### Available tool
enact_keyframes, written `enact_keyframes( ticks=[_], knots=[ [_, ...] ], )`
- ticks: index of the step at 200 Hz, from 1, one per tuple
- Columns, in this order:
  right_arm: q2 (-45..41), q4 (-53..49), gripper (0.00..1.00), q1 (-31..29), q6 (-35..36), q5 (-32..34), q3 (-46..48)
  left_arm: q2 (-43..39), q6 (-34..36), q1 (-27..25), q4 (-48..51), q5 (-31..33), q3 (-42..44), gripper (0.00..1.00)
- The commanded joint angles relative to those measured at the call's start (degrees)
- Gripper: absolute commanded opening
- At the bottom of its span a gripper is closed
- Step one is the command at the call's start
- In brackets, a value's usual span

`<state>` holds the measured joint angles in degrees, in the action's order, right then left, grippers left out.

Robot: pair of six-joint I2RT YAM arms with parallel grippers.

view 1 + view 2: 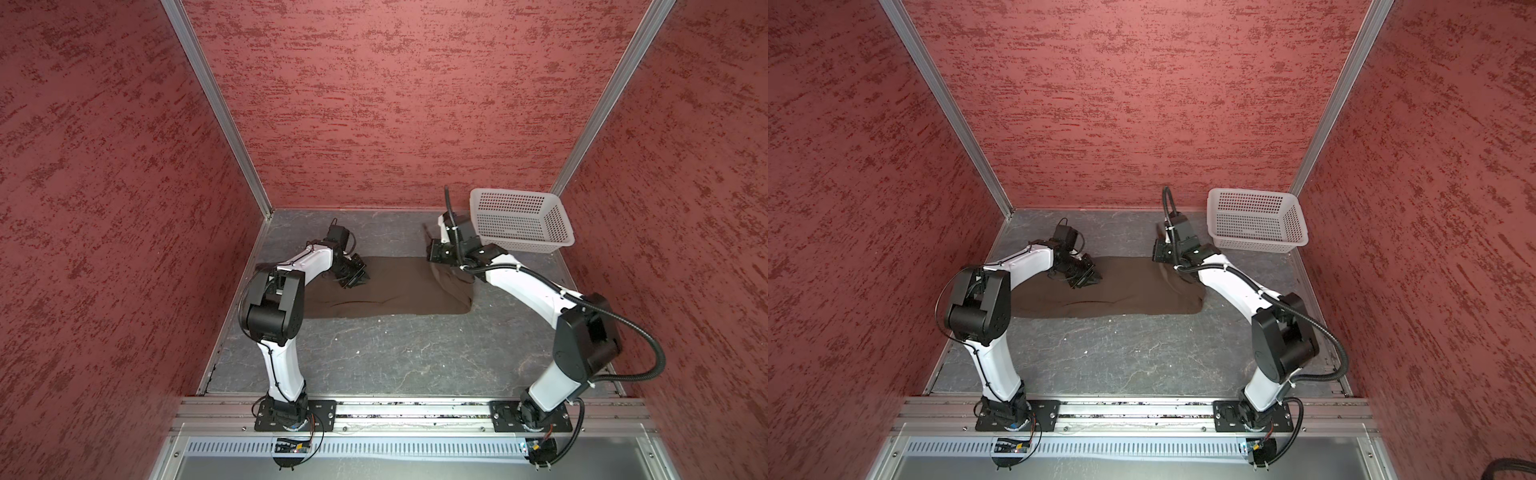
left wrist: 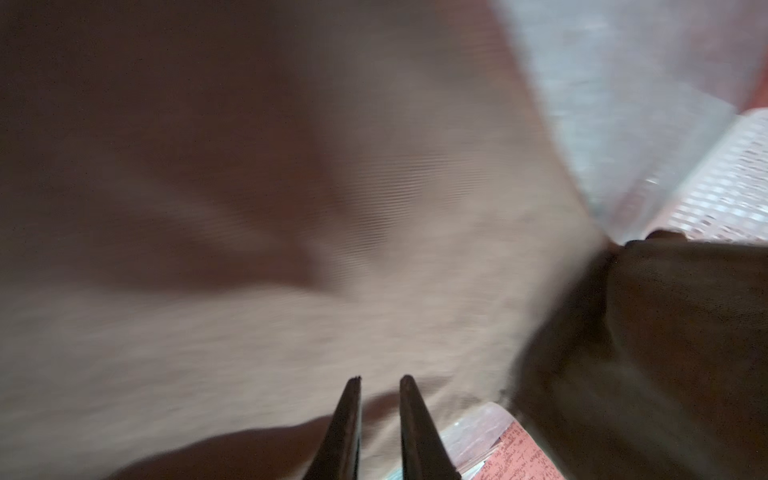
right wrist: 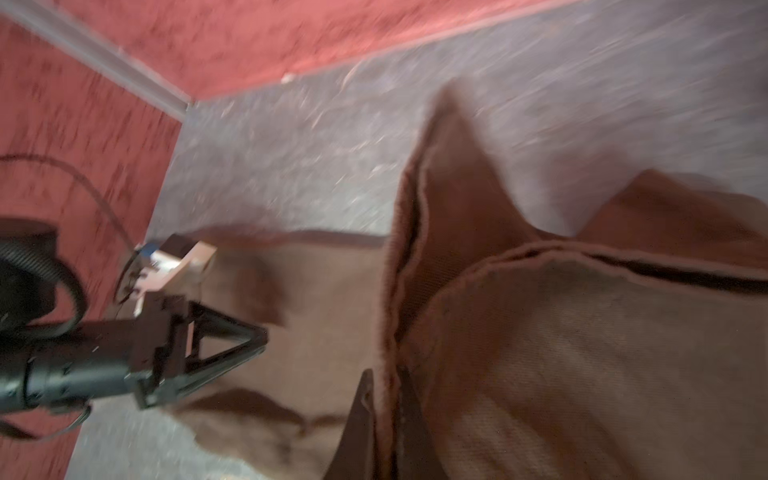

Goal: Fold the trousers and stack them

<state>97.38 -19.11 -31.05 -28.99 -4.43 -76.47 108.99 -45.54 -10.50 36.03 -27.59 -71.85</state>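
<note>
My right gripper should let the hemmed edge go on the middle of the trousers (image 1: 358, 289) (image 3: 281, 368), next to the fingers of my left gripper.
The dark brown trousers (image 1: 399, 291) (image 1: 1125, 291) lie in a long band across the far half of the grey table. My left gripper (image 1: 356, 279) (image 1: 1089, 279) hovers low over their left part. In the left wrist view its fingers (image 2: 380, 378) stand a little apart, with only cloth (image 2: 291, 208) beneath them. My right gripper (image 1: 433, 249) (image 1: 1156, 248) is at the right end, shut on a hemmed edge of the trousers (image 3: 582, 353). That edge is pinched between the fingers (image 3: 384, 380) and lifted off the table, so the right end hangs in folds.
A white perforated basket (image 1: 519, 220) (image 1: 1254, 224) stands at the back right, just behind the right arm's wrist. Red walls enclose the table on three sides. Bare grey table (image 1: 395, 353) lies between the trousers and the arms' front mounting rail.
</note>
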Motion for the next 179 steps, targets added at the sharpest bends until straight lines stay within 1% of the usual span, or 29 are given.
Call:
enact_keyframes(
  ticks=[1,24,68,121,154,167,179],
  knots=[
    [1.7,2.2,0.00,-3.8,-1.8,-0.7,-3.3,-1.7,1.3,2.2,-2.6,0.6,4.3,0.18],
    [4.2,3.8,0.00,-7.0,-3.6,-2.9,-4.7,-2.3,1.6,3.4,-3.4,1.8,7.9,0.18],
    [7.6,4.8,0.00,-10.4,-4.4,-4.6,-7.4,-0.6,3.2,3.6,-2.6,3.1,9.1,0.17],
    [9.5,3.1,0.00,-14.2,-2.3,-2.8,-8.5,1.0,3.2,4.2,-3.5,2.6,9.3,0.17],
    [11.7,2.8,0.00,-15.8,-1.5,-1.9,-6.8,1.0,3.2,4.4,-3.3,2.8,9.3,0.17],
    [13.3,2.4,0.11,-16.3,-1.2,-2.2,-6.4,1.0,3.2,4.5,-3.2,2.9,9.1,0.18],
    [15.0,1.8,0.24,-16.8,-0.8,-2.6,-6.6,0.9,3.2,4.6,-2.8,3.0,8.8,0.21]
  ],
)
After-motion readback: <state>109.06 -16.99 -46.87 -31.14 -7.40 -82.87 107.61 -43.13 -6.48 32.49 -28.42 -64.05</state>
